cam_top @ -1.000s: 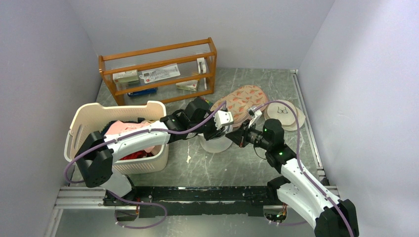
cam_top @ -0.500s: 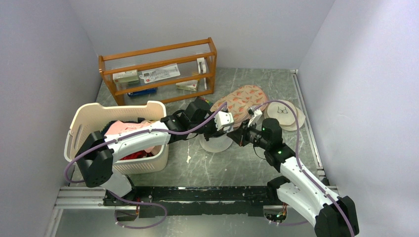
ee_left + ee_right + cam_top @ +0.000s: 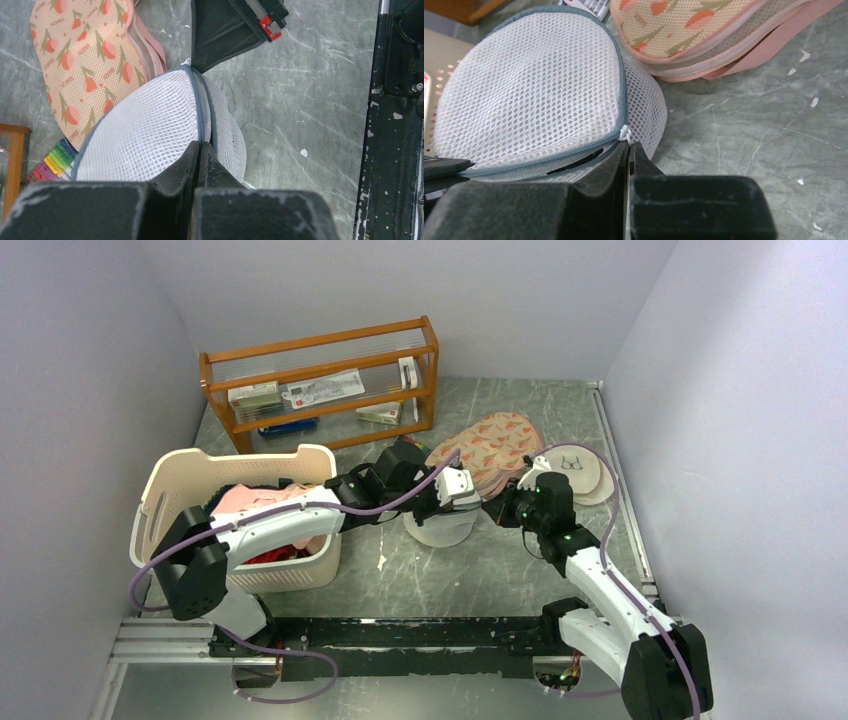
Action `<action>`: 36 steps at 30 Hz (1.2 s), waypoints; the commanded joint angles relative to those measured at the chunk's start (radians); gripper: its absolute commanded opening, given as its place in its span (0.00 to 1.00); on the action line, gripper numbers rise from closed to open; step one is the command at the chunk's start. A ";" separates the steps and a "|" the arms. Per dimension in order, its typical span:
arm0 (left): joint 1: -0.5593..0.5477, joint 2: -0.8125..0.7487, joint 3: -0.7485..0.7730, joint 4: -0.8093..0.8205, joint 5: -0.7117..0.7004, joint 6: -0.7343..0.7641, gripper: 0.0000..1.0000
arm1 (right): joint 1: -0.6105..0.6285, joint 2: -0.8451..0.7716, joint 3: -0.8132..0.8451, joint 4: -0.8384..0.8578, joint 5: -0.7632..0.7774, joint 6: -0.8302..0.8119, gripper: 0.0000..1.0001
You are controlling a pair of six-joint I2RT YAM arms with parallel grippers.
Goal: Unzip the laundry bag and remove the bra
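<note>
Next, my left gripper opens and grips the zipper rim nearer the zipper pull (image 3: 196, 100), because it is pinching that rim far from the white zipper pull.
The laundry bag (image 3: 440, 528) is a white mesh dome with a grey zipper band, standing on edge on the table. My left gripper (image 3: 450, 508) is shut on the bag's zipper rim (image 3: 201, 115); its fingertips (image 3: 200, 146) pinch the grey band. My right gripper (image 3: 493, 508) is shut on the small white zipper pull (image 3: 625, 133) at the bag's near edge (image 3: 534, 90). The zipper is partly open, with a dark slit (image 3: 574, 163) below the band. The bra is hidden; no yellow or black fabric shows.
Salmon patterned pads (image 3: 490, 445) lie just behind the bag, and cream discs (image 3: 578, 472) to their right. A cream laundry basket (image 3: 240, 515) with pink clothes stands at the left, under my left arm. A wooden rack (image 3: 320, 380) stands at the back. Coloured markers (image 3: 55, 160) lie beside the pads.
My right arm has drawn its gripper to the right, away from my left gripper, still pinching the zipper pull. My left arm and the bag have barely moved.
</note>
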 commanded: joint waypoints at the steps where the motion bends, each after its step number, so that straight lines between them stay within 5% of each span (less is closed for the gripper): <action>1: -0.008 -0.044 -0.006 0.009 -0.016 0.021 0.07 | -0.035 -0.019 -0.009 0.015 -0.043 0.015 0.00; 6: -0.010 -0.044 -0.005 0.013 -0.052 0.018 0.10 | -0.034 -0.057 -0.031 0.071 -0.198 -0.038 0.00; 15: -0.014 -0.039 -0.008 0.012 -0.041 0.015 0.54 | -0.032 -0.135 -0.068 0.170 -0.414 -0.029 0.00; 24: -0.036 -0.029 -0.010 0.002 0.003 0.024 0.75 | -0.025 -0.157 -0.078 0.191 -0.455 -0.014 0.00; 36: -0.045 -0.023 -0.008 0.014 -0.067 0.019 0.57 | 0.001 -0.149 -0.083 0.219 -0.484 -0.006 0.00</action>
